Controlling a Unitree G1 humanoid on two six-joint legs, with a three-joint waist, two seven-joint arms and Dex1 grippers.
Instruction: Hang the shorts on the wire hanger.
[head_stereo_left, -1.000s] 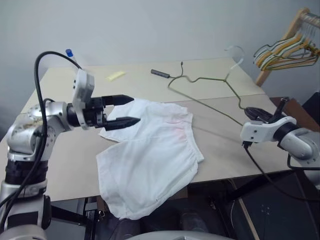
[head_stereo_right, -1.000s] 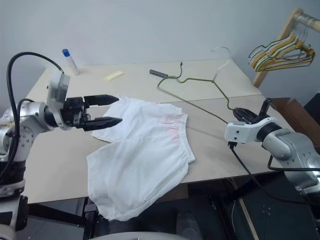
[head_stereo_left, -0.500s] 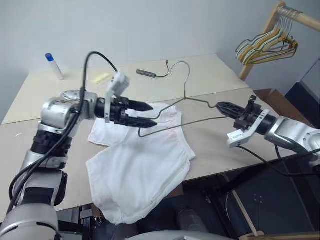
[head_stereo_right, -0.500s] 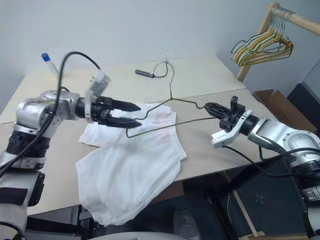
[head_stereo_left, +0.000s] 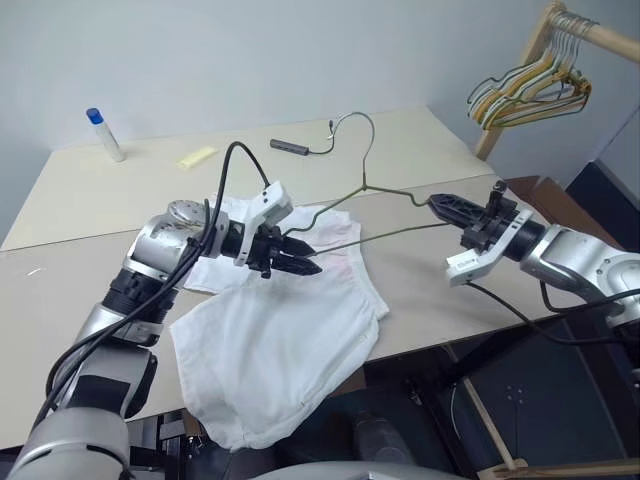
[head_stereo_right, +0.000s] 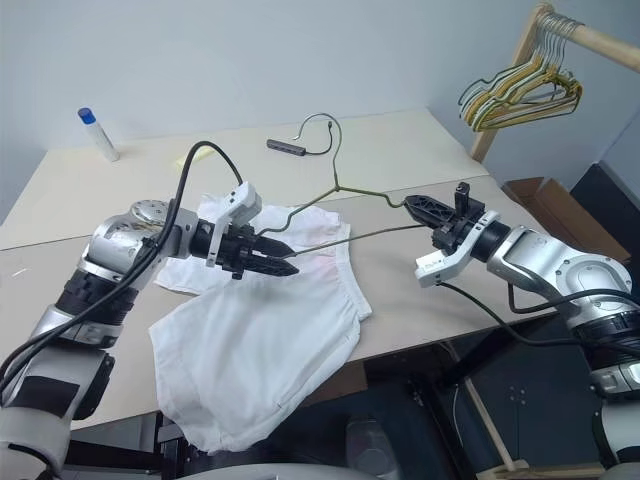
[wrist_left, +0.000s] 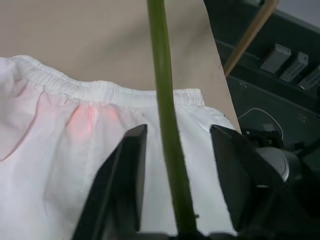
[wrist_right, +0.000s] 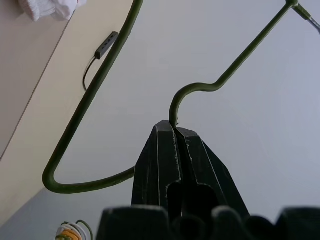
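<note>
The hanger's bottom bar runs outside the fingers of my right gripper at the hanger's corner, so next my right gripper opens, turns and takes the hanger's corner deeper (wrist_right: 51, 179) around both wires.
The white shorts (head_stereo_left: 290, 330) lie flat on the table, one leg drooping over the front edge. Above them hangs the wire hanger (head_stereo_left: 365, 185), hook up and tilted. My right gripper (head_stereo_left: 440, 204) is shut on the hanger's right corner, and its wrist view shows the fingertips (wrist_right: 167, 131) pinched on the wire. My left gripper (head_stereo_left: 300, 264) is at the hanger's left end, over the shorts, left of the waistband. In its wrist view the wire hanger (wrist_left: 162, 75) runs between the two fingers (wrist_left: 131, 165), with a gap on either side, above the shorts (wrist_left: 60, 150).
A black cable with a bar-shaped end (head_stereo_left: 290, 147), a yellow scrap (head_stereo_left: 197, 156) and a blue-capped tube (head_stereo_left: 105, 135) sit at the table's back. A wooden rack with several hangers (head_stereo_left: 530, 90) stands to the right, past the table edge (head_stereo_left: 450, 330).
My right gripper swung the hanger over the shorts. My left gripper dropped toward the hanger's left end, and its fingers narrowed around the wire.
</note>
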